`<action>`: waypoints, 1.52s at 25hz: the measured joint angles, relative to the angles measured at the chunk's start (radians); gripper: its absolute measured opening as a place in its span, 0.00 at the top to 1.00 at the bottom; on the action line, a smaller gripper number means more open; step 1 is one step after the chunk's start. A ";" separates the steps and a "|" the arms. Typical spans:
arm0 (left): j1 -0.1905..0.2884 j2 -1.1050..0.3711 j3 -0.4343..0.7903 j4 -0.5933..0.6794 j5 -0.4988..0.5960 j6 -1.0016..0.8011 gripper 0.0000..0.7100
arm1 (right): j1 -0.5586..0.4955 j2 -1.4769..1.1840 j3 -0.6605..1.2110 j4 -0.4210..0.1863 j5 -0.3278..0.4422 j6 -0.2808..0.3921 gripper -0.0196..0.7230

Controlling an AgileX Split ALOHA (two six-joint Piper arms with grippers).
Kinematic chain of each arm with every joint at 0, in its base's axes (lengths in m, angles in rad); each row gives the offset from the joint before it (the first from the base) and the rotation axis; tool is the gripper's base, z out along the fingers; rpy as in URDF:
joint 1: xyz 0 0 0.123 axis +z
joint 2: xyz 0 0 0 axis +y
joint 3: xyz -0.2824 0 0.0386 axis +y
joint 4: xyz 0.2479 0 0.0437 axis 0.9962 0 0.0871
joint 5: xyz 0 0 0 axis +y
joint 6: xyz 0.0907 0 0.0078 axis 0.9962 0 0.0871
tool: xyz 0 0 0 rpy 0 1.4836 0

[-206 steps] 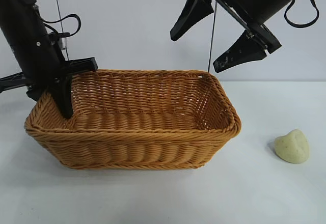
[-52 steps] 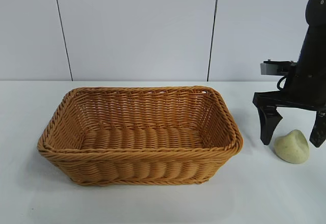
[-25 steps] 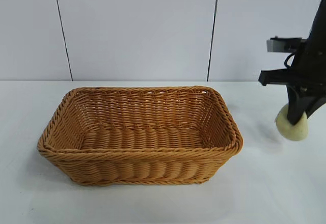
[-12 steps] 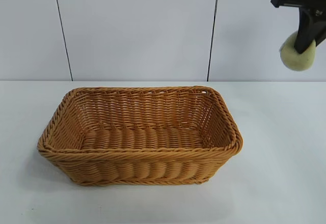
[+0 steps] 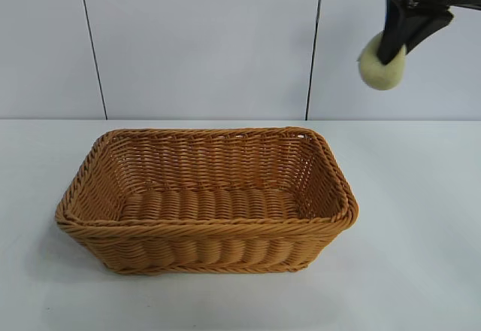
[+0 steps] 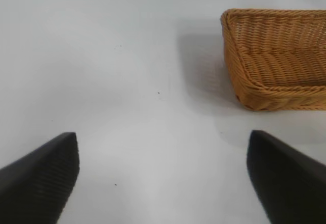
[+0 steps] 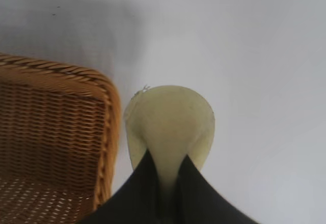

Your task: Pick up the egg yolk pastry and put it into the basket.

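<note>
Next, I release the egg yolk pastry from my right gripper on the basket's bottom by the middle of the basket's near rim (image 5: 201, 199). The pastry is now high above the table, to the right of the basket.
My right gripper (image 5: 392, 49) is shut on the pale yellow-green egg yolk pastry (image 5: 381, 69) and holds it high in the air, above and to the right of the basket's far right corner. In the right wrist view the pastry (image 7: 170, 119) is pinched between the two dark fingers (image 7: 140, 188), beside the basket's corner (image 7: 104, 89). The orange-brown wicker basket (image 5: 207, 226) stands empty at the middle of the white table. My left gripper (image 6: 163, 175) is open and empty over bare table, out of the exterior view; the basket's end (image 6: 239, 76) shows ahead of it.
A white table carries the basket, with a white panelled wall behind it. The left wrist view shows a wide stretch of bare table beside the basket's end.
My right gripper closed on the pastry on the table at the right, lifted it high, and has now moved left toward the basket. The left arm left the exterior view earlier.
</note>
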 joint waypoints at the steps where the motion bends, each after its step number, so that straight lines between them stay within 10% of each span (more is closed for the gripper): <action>1: 0.000 0.000 0.000 0.000 0.000 0.000 0.03 | 0.033 0.010 -0.001 0.001 -0.008 0.007 0.96; 12: 0.000 0.000 0.000 0.000 0.000 0.000 0.03 | 0.348 0.129 -0.003 0.006 -0.127 0.049 0.96; 24: 0.000 0.000 0.000 -0.002 0.000 0.000 0.03 | 0.398 0.312 -0.003 0.010 -0.217 0.086 0.93; 27: 0.000 0.000 0.000 -0.002 0.000 0.000 0.03 | 0.398 0.317 -0.003 0.017 -0.222 0.086 0.75; 32: 0.000 0.000 0.000 -0.002 0.000 0.000 0.03 | 0.398 0.317 -0.050 0.015 -0.176 0.062 0.15; 38: 0.000 0.000 0.000 -0.002 0.000 0.000 0.03 | 0.395 0.314 -0.274 -0.102 0.057 0.115 0.05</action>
